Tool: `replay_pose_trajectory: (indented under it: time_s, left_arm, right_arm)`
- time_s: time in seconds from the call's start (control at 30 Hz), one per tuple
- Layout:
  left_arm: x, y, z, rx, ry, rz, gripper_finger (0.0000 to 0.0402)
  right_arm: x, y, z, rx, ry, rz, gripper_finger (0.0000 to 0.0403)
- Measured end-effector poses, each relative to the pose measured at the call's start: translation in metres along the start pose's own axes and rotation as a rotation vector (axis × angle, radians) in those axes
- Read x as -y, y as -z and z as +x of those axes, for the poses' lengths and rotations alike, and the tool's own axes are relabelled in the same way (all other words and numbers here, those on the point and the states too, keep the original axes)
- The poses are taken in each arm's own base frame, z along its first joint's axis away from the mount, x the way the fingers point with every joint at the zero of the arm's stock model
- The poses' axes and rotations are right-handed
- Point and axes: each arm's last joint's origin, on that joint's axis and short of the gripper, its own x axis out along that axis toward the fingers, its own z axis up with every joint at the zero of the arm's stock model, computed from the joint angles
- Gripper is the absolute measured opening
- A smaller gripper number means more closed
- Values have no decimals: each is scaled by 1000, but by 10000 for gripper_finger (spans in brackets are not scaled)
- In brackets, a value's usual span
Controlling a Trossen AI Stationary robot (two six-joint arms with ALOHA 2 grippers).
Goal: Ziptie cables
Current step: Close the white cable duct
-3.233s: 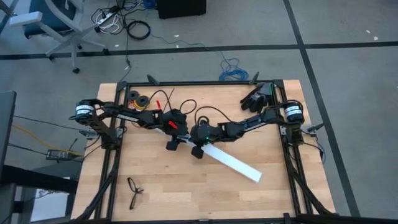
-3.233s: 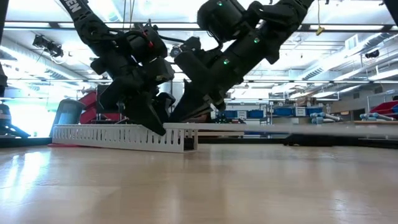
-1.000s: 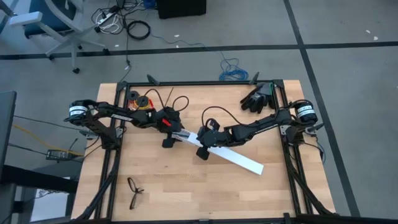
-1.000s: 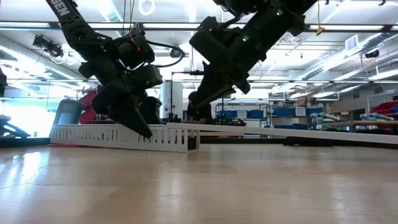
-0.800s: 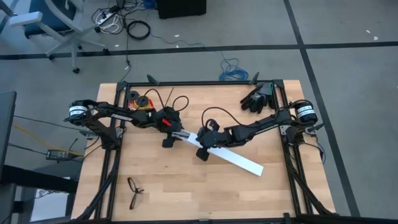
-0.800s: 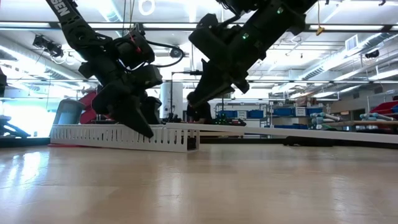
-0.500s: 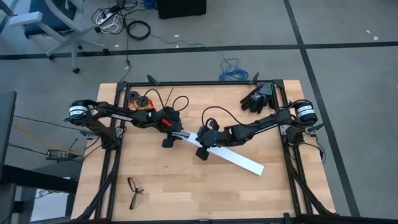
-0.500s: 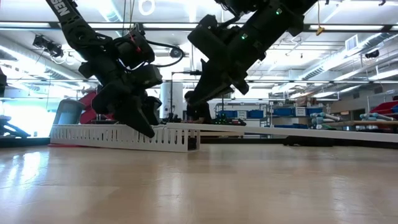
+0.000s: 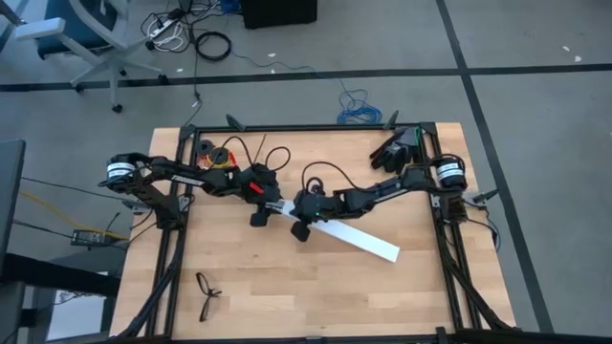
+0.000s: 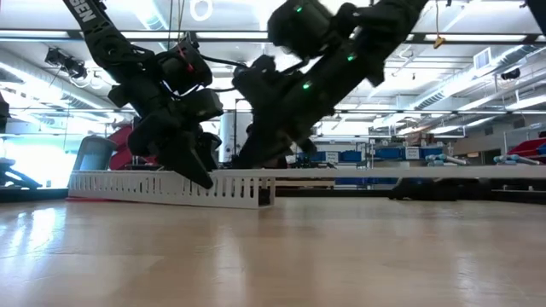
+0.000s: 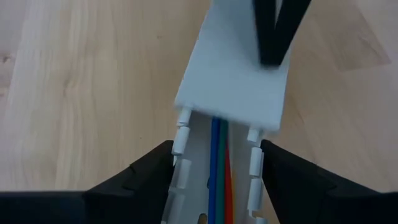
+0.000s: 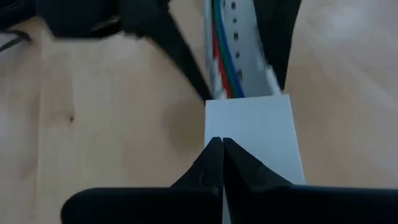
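Observation:
The cover's edge sits close to my left gripper's fingers, so my left gripper will take the rail's walls farther back (image 11: 176, 200) before my right gripper slides the cover.
A white slotted rail (image 10: 162, 186) lies on the table, with blue, green and red cables (image 11: 216, 168) running along its inside. A flat white cover (image 9: 354, 239) lies over the rail's end and reaches toward the table's right near corner. My left gripper (image 11: 216, 146) straddles the rail just behind the cover's end (image 9: 260, 218). My right gripper (image 12: 222, 142) (image 10: 256, 164) is shut, its tips on the cover beside the left gripper. The ziptie is out of view. My left gripper holds the slotted rail by its two side walls (image 11: 180, 155), one finger on each, just behind the cover's edge. The fingers slant down from the far left and lie across the rail, which rests on the table. My right gripper presses its shut fingertips on the cover's top face (image 12: 236, 134), close to the end that overlaps the rail. It slants down from the table's right. The cover lies level on the rail.
Two black spools with red and yellow wire (image 9: 215, 153) sit at the far left. A black glove-like heap (image 9: 397, 148) is at the far right corner. A small dark looped thing (image 9: 206, 294) lies near the front left. Bare wood (image 9: 316, 296) spreads along the near edge.
My right gripper has gone down and toward my left gripper, staying shut. The cover, which sloped down toward the right, now lies level along the rail's top, and its free end has shifted a little toward the far left.

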Motion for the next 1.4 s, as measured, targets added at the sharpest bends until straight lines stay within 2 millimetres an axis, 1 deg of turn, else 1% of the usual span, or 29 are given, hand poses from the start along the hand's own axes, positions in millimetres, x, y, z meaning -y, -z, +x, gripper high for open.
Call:
replay_pose_trajectory:
  time_s: [0.13,0.4,0.73,0.83,1.03,1.13,1.2,1.3,1.4]
  left_arm:
    - [0,0,0,-2,-7,0,235]
    - [-1,-1,0,-6,-48,-4,239]
    - [-2,-1,0,-27,-65,-8,321]
    - [-4,-1,-4,-49,-104,-9,329]
    - [-4,-4,-24,-24,-153,25,326]
    - [-2,0,-32,-4,-162,38,324]
    - [0,6,-36,-6,-163,34,324]
    - [3,17,-33,4,-161,38,324]
    - [4,24,-29,32,-167,44,324]
  right_arm:
    - [6,-12,12,-4,-33,-28,0]
    - [5,-24,8,57,-53,-115,0]
    - [2,-24,5,57,-58,-120,0]
    - [1,-26,2,62,-62,-120,0]
    - [-6,-30,-13,59,-73,-131,0]
    - [-10,-28,-20,40,-37,-147,0]
    - [-14,-27,-22,42,-25,-154,0]
    - [-15,-25,-24,28,-18,-163,0]
    - [-17,-24,-25,26,-19,-163,0]
